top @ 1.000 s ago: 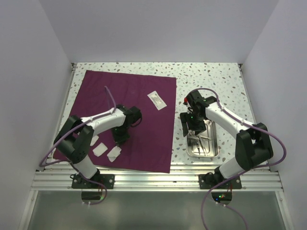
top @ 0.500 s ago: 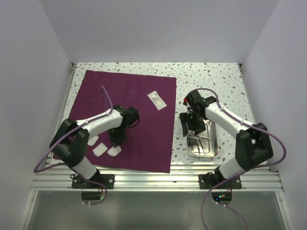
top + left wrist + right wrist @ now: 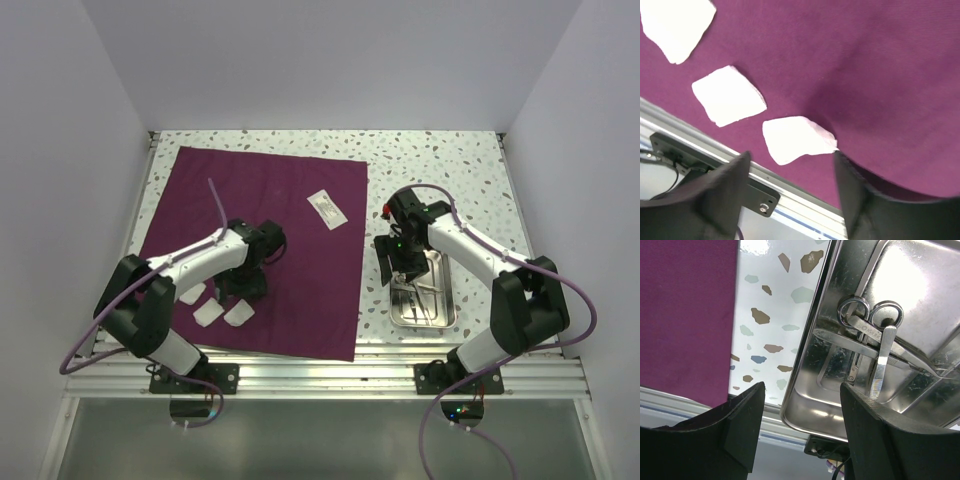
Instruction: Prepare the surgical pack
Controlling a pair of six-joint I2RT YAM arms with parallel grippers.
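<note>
I should move over and pinch the rightmost pad by its puckered corner (image 3: pixel 828 138) with my left gripper, because that pad lies flat across that gripper's opening.
The maroon cloth (image 3: pixel 300 190) lies spread flat on the left of the table. Three white pads (image 3: pixel 238 313) sit in a row near its front left corner. My left gripper (image 3: pixel 232 292) hangs open just above the rightmost pad (image 3: pixel 797 139), nothing between its fingers (image 3: pixel 722 195). The steel tray (image 3: pixel 448 300) stands to the right of the cloth, with scissors (image 3: pixel 875 335) and other thin metal instruments inside. My right gripper (image 3: pixel 398 272) is open, with the tray's (image 3: pixel 920 285) left rim between its fingers (image 3: pixel 742 425); I cannot tell whether they touch it.
A small white packet (image 3: pixel 327 209) lies on the cloth near its right edge. The speckled tabletop (image 3: pixel 440 165) shows behind and beside the tray. A metal rail (image 3: pixel 330 375) runs along the near edge. White walls close in the left, back and right.
My left gripper has opened and let go of the rightmost white pad, which now lies on the cloth. The left arm's elbow has swung leftward. The right arm has not moved.
</note>
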